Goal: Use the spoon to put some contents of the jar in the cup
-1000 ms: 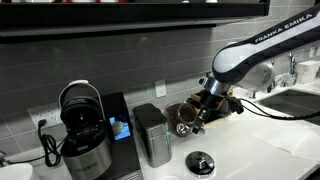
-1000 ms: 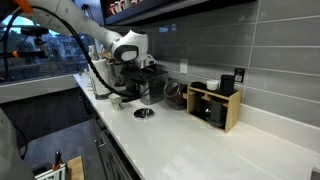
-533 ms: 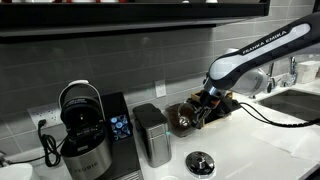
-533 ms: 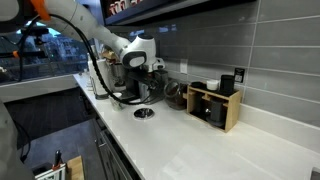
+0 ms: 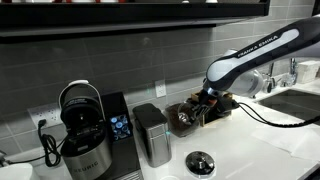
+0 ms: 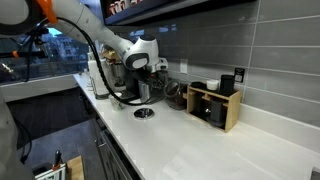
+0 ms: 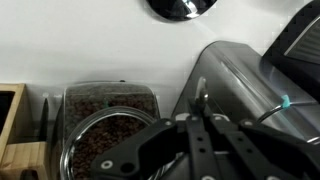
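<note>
The robot's gripper should release the spoon on the brown coffee beans inside the jar's opening [image 5: 183, 115] [image 7: 114, 124]. The spoon is now just beside the jar's mouth.
The jar [image 7: 100, 140] is clear glass with brown coffee beans and an open mouth, at the lower left of the wrist view. It also shows in both exterior views [image 5: 181, 118] [image 6: 175, 95]. My gripper [image 7: 200, 120] is shut on the thin shiny spoon [image 7: 201, 98], which sticks out past the fingertips just right of the jar's mouth, against the grey canister. In the exterior views the gripper [image 5: 202, 106] [image 6: 160, 84] hangs right at the jar. A lid [image 5: 201, 163] [image 6: 145, 113] [image 7: 185, 8], low with a silvery rim, stands on the white counter in front of the jar.
A tall grey metal canister [image 5: 152, 133] [image 7: 240, 80] stands close beside the jar. A coffee machine [image 5: 85, 140] stands farther along. A wooden box [image 6: 215, 106] [image 7: 12, 120] stands on the jar's other side. The tiled wall is right behind.
Over the last second my gripper has moved down and closer to the jar with the spoon. Since half a second ago it has hardly moved.
</note>
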You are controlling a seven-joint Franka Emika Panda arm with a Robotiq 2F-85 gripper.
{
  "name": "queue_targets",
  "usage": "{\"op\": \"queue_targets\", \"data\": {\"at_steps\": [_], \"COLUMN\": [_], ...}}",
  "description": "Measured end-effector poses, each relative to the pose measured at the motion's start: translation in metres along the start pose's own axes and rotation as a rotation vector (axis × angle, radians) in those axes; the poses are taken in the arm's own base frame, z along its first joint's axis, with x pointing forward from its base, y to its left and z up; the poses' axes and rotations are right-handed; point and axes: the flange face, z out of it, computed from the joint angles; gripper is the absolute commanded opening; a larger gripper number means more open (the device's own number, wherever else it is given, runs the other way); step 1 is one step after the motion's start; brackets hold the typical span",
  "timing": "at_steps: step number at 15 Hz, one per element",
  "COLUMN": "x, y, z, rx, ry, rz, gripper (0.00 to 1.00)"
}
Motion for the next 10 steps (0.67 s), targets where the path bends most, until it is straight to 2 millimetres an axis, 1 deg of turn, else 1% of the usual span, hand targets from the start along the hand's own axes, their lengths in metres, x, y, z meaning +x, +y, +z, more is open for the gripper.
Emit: {"op": "queue_targets", "data": {"at_steps": [2, 3, 6, 10], "x": [0.000, 0.000, 0.001, 0.002], "y": [0.000, 0.000, 0.000, 0.015], "z": [0.000, 0.000, 0.000, 0.003], "rx": [0.000, 0.000, -0.007, -0.074], "ry": [0.001, 0.001, -0.001, 0.004], "rz": [-0.001, -0.001, 0.005, 0.075], "gripper": [0.04, 0.01, 0.01, 0.01]}}
